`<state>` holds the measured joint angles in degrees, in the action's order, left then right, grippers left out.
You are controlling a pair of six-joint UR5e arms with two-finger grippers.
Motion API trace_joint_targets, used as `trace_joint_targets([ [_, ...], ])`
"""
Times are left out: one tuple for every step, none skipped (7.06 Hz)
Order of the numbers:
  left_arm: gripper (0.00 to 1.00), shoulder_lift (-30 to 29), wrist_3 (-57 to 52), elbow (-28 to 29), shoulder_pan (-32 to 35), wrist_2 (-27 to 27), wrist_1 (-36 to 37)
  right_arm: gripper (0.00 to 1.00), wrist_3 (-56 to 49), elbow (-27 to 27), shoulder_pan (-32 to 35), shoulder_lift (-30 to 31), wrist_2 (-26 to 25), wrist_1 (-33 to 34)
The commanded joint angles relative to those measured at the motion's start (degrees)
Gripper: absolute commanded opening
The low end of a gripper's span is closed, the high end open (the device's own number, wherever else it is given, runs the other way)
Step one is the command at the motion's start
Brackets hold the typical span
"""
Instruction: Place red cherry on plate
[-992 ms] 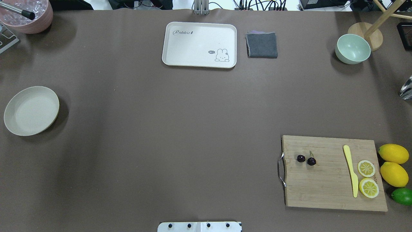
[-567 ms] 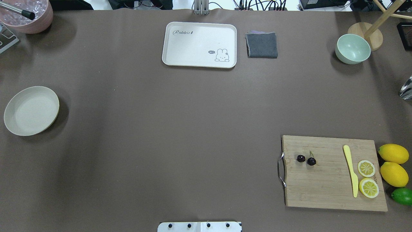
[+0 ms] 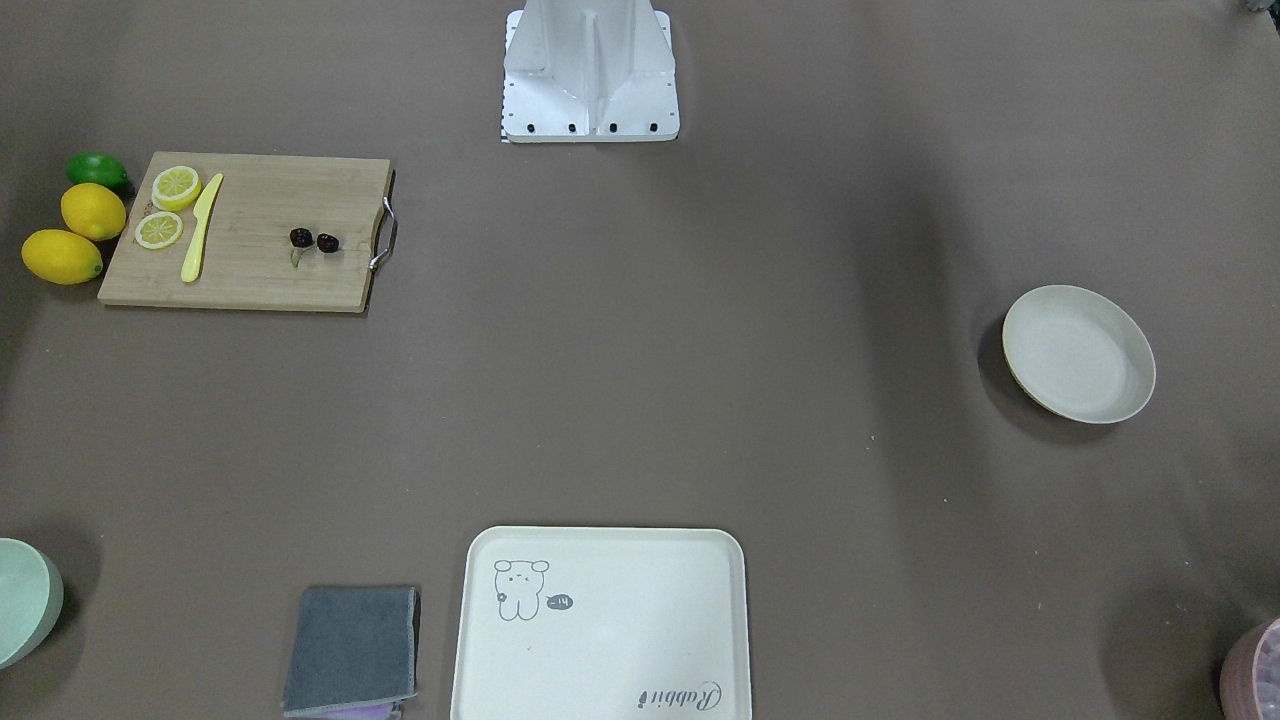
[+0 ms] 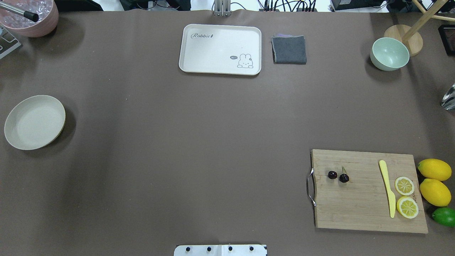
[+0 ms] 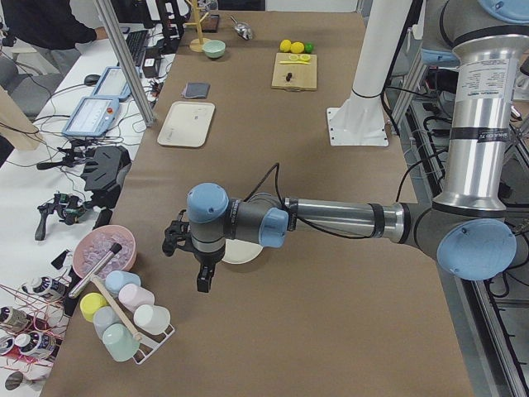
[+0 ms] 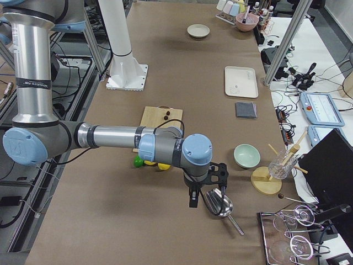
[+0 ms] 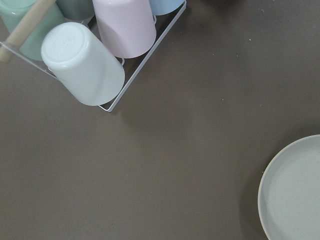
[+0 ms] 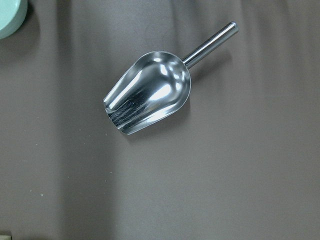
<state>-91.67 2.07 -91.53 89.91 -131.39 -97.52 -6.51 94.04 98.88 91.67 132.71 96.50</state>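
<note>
The robot's left gripper should next move to the plate's rim [image 3: 1144,338] [image 7: 259,207], on the side farthest from the cutting board, and close there.
The red cherry [image 4: 337,175], a pair of tiny dark fruits with a green stem, lies on the left part of the wooden cutting board [image 4: 359,209], also seen in the front view [image 3: 313,241]. The plate [image 4: 34,122] is round, cream-white and empty at the table's far left [image 3: 1078,352]. My left gripper [image 5: 202,283] hangs beside the plate, near the cup rack; whether it is open or shut I cannot tell. My right gripper [image 6: 192,200] hovers by a metal scoop [image 8: 150,95], far from the cherry; its state I cannot tell.
A yellow knife [image 4: 387,186], lemon slices [image 4: 404,185], two lemons [image 4: 434,169] and a lime [image 4: 444,216] sit at the board's right. A cream tray [image 4: 199,53], grey cloth [image 4: 289,49] and green bowl [image 4: 390,53] line the far edge. A cup rack [image 7: 85,65] stands near the plate.
</note>
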Motion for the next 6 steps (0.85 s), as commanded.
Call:
trace_joint_targets([
  [0.98, 0.09, -0.05, -0.05, 0.00, 0.00, 0.05, 1.00, 0.00, 0.00, 0.00, 0.00, 0.00, 0.00],
  [0.98, 0.09, -0.05, -0.75, 0.00, -0.18, 0.05, 1.00, 0.00, 0.00, 0.00, 0.00, 0.09, 0.09],
  [0.98, -0.52, -0.31, -1.10, -0.09, -1.40, -0.12, 1.00, -0.09, 0.00, 0.00, 0.00, 0.09, 0.00],
  [0.98, -0.27, 0.03, -0.67, -3.57, -1.32, -3.95, 1.00, 0.00, 0.26, 0.00, 0.26, 0.09, 0.00],
  [0.98, 0.17, 4.65, 0.47, -4.13, -1.58, -10.08, 1.00, 0.00, 0.35, 0.00, 0.35, 0.44, 0.00],
  [0.98, 0.35, 13.31, 4.13, -5.87, -4.63, -17.28, 1.00, 0.00, 0.44, 0.00, 0.35, 0.53, -0.09],
])
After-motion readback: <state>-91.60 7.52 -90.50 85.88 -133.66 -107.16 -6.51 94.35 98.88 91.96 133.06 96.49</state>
